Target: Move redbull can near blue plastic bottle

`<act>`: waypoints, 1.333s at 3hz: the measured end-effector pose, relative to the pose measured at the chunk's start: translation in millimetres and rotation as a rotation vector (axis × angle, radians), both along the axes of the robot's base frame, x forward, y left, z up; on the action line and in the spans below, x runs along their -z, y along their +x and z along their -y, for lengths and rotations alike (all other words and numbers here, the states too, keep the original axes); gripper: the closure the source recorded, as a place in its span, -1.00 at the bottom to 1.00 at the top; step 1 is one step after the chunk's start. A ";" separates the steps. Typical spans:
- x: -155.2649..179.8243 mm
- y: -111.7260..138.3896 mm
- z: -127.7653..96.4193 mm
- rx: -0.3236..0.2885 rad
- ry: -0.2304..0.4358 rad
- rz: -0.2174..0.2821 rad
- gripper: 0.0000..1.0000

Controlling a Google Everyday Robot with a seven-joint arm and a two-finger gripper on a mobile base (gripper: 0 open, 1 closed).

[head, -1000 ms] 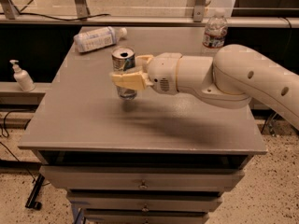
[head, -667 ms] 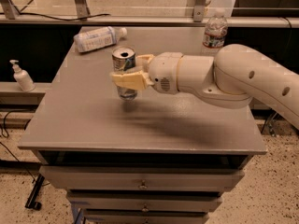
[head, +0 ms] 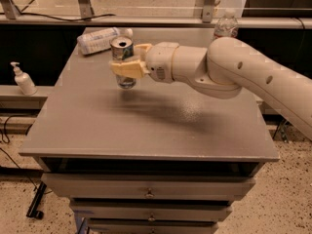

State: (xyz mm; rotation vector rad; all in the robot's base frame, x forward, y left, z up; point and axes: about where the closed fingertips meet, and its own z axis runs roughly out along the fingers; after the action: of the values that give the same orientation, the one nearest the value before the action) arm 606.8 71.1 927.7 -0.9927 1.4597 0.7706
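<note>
My gripper is going to release the redbull can on the grey table [head: 120, 51], close in front of the cap of the blue plastic bottle.
The redbull can [head: 122, 52] stands upright in my gripper [head: 127, 61], its silver top with the pull-tab hole showing; its base hangs just above the grey table [head: 146, 121]. The cream fingers [head: 127, 68] are shut around the can's middle, so most of the blue and silver side is hidden. The blue plastic bottle [head: 101, 39] lies on its side at the table's far left corner, pale blue with a whitish label, a short way behind and left of the can. My white arm reaches in from the right.
A clear water bottle [head: 225, 26] with a red-white label stands at the table's far right edge, partly behind my arm. A white pump dispenser [head: 22, 79] stands on a lower ledge to the left. Drawers [head: 148, 191] sit below the table front.
The can and gripper have moved slightly toward the far left, closer to the lying bottle. The grip on the can is unchanged.
</note>
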 end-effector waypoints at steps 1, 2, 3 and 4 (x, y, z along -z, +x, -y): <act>-13.7 57.8 -15.4 0.044 -0.026 0.057 1.00; -21.7 113.1 -25.8 0.108 -0.047 0.085 1.00; -21.0 159.9 -32.1 0.169 -0.086 0.088 1.00; -4.2 195.1 -32.4 0.234 -0.092 0.052 1.00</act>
State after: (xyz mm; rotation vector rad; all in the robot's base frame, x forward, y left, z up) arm 801.9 103.5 931.9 -0.8849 1.5447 0.5087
